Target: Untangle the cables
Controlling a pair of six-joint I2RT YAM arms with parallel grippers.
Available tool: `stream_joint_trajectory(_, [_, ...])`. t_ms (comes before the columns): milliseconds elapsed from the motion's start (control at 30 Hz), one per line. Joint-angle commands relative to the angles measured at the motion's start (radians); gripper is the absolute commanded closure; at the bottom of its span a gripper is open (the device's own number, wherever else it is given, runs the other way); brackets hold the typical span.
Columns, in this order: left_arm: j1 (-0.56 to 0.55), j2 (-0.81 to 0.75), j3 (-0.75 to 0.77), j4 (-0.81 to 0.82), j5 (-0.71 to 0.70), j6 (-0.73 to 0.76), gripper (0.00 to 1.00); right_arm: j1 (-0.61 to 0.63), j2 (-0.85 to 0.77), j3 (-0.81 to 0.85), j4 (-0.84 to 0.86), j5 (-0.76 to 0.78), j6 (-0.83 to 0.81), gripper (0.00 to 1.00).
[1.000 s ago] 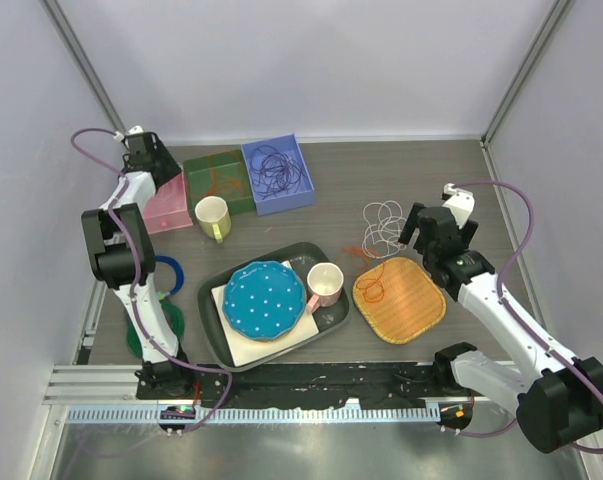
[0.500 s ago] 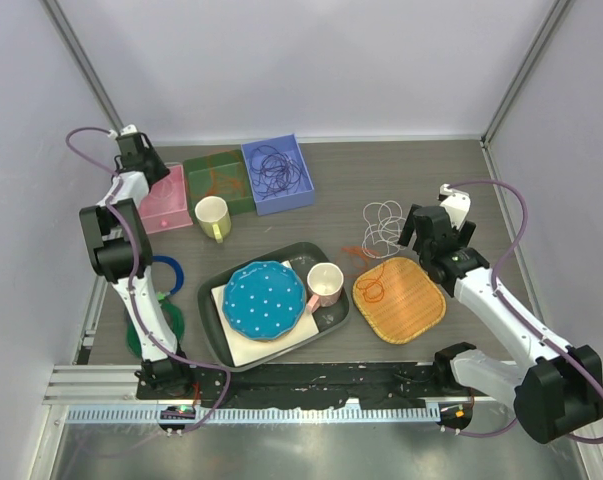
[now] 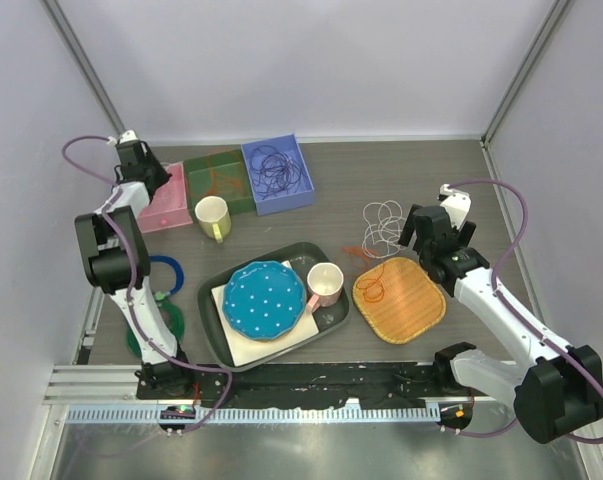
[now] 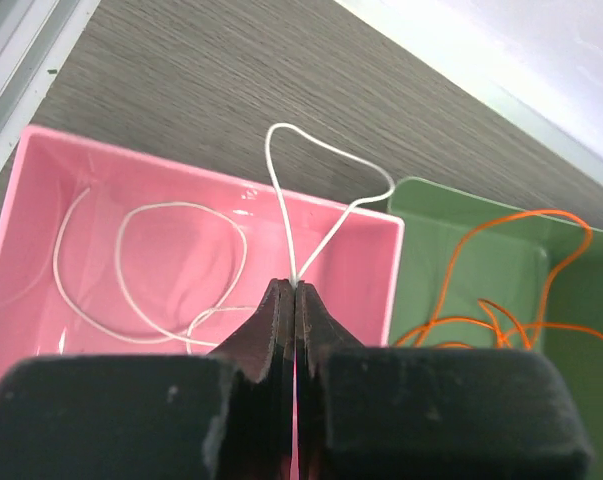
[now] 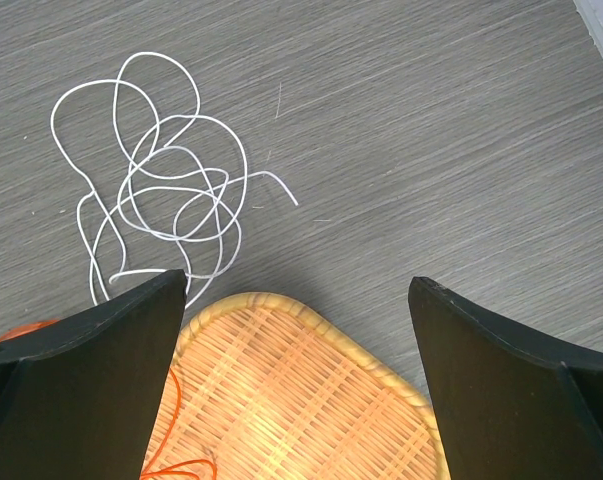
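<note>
The robot's right gripper needs to close on the orange cable where it crosses the woven mat's edge (image 3: 382, 267) (image 5: 175, 381), next to the tangle of white cable.
My left gripper (image 3: 144, 170) (image 4: 296, 287) hangs over the pink box (image 3: 168, 207) (image 4: 221, 176), shut on a white cable (image 4: 281, 180) whose loop rises from the fingertips. More of that white cable lies coiled in the box. Orange cable (image 3: 221, 182) (image 4: 541, 290) rests in the green box (image 3: 217, 165) (image 4: 451, 270). Dark purple cables (image 3: 276, 166) fill the blue box (image 3: 301, 190). A tangle of white cable (image 3: 383, 225) (image 5: 166, 190) lies on the table just beyond my right gripper (image 3: 418, 230) (image 5: 299, 290), which is open and holds nothing. An orange cable (image 3: 371, 287) (image 5: 174, 406) crosses the woven mat.
The woven mat (image 3: 406, 300) (image 5: 311, 400) lies under my right gripper. A dark tray (image 3: 333, 316) holds a blue dotted plate (image 3: 264, 298) and a pink mug (image 3: 325, 283). A yellow mug (image 3: 213, 217) stands near the boxes. Blue ring (image 3: 179, 268) and green ring (image 3: 173, 322) lie at left.
My left gripper has closed, now pinching the white cable, and the arm has barely moved, staying over the pink box. The right arm shifted slightly and stays open.
</note>
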Motion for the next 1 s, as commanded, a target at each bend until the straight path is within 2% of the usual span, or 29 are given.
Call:
stream_joint_trajectory(0, [-0.005, -0.167, -0.076, 0.127, -0.002, -0.071, 1.00, -0.001, -0.014, 0.034, 0.015, 0.005, 0.010, 0.01])
stream_joint_trajectory(67, [-0.012, -0.211, -0.117, 0.103, -0.041, -0.110, 1.00, -0.003, -0.025, 0.030, 0.014, -0.001, 0.012, 0.01])
stream_joint_trajectory(133, [-0.016, -0.262, -0.174, 0.063, -0.136, -0.168, 1.00, -0.001, -0.034, 0.028, 0.021, -0.009, 0.010, 0.01])
stream_joint_trajectory(200, [-0.015, -0.291, -0.219, 0.086, -0.205, -0.220, 1.00, -0.003, -0.044, 0.025, 0.024, -0.021, 0.010, 0.01])
stream_joint_trajectory(300, [-0.013, -0.317, -0.184, -0.012, -0.219, -0.269, 1.00, -0.001, -0.056, 0.024, 0.024, -0.035, 0.010, 0.01])
stream_joint_trajectory(367, [-0.013, -0.323, -0.145, -0.162, -0.260, -0.326, 1.00, -0.003, -0.062, 0.018, 0.033, -0.038, 0.013, 0.01])
stream_joint_trajectory(567, [-0.013, -0.310, -0.171, -0.311, -0.260, -0.406, 1.00, -0.003, -0.062, 0.016, 0.037, -0.058, 0.012, 0.02])
stream_joint_trajectory(800, [-0.013, -0.204, -0.036, -0.491, -0.243, -0.426, 1.00, -0.003, -0.073, 0.014, 0.033, -0.055, 0.010, 0.01])
stream_joint_trajectory(833, [-0.013, -0.205, -0.029, -0.486, -0.231, -0.426, 0.98, -0.003, -0.071, 0.016, 0.033, -0.053, 0.010, 0.01])
stream_joint_trajectory(867, [-0.013, -0.210, -0.027, -0.483, -0.224, -0.426, 0.81, -0.001, -0.074, 0.016, 0.033, -0.055, 0.010, 0.01])
stream_joint_trajectory(967, [-0.018, -0.254, -0.041, -0.463, -0.191, -0.423, 0.61, -0.001, -0.076, 0.016, 0.033, -0.064, 0.007, 0.02])
